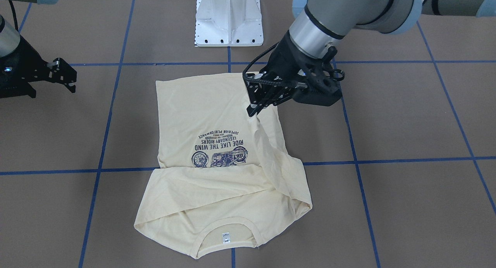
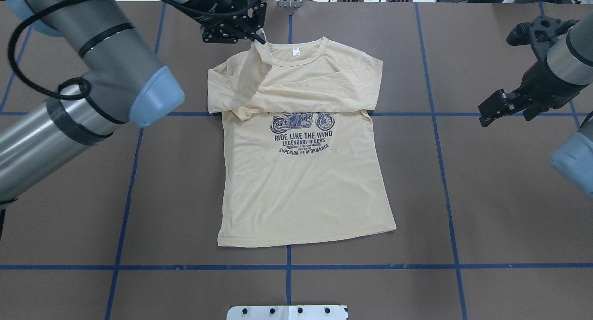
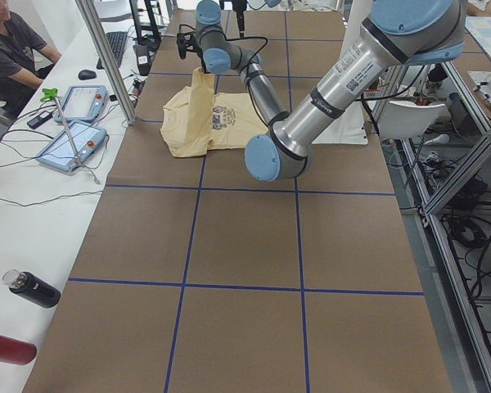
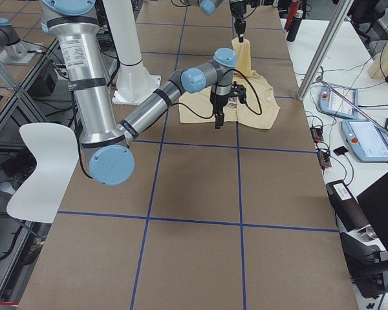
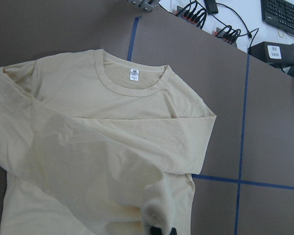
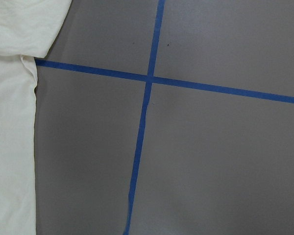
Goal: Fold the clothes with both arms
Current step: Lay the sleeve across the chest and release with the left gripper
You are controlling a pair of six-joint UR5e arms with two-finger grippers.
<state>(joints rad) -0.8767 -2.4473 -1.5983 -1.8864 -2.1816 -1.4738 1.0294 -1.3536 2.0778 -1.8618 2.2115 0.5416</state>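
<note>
The robot's left gripper will release the sleeve end, now raised near the print's lettering, on the folded sleeve's edge (image 1: 187, 167) (image 5: 165, 172) next to the farther wheel of the motorcycle print.
The pale cream-yellow shirt (image 2: 301, 185) lies face up on the brown table, its dark motorcycle print (image 1: 221, 149) showing. One sleeve (image 2: 324, 97) is folded flat across the chest. My left gripper (image 2: 259, 37) hovers near the collar, shut on the end of the other sleeve (image 1: 267, 140), which hangs from it in a raised drape. In the left wrist view the cuff (image 5: 157, 210) bunches at the bottom edge, below the neck label (image 5: 134, 74). My right gripper (image 2: 490, 109) is open and holds nothing. It hangs well off the shirt's far side. Its camera catches only the shirt's edge (image 6: 10, 147).
The white pedestal base (image 1: 228, 19) stands at the robot's side of the table. Blue tape lines (image 2: 444, 172) grid the brown surface. A person (image 3: 8, 49) sits at a side bench with tablets (image 3: 69, 143). Bottles (image 3: 29, 288) lie nearby.
</note>
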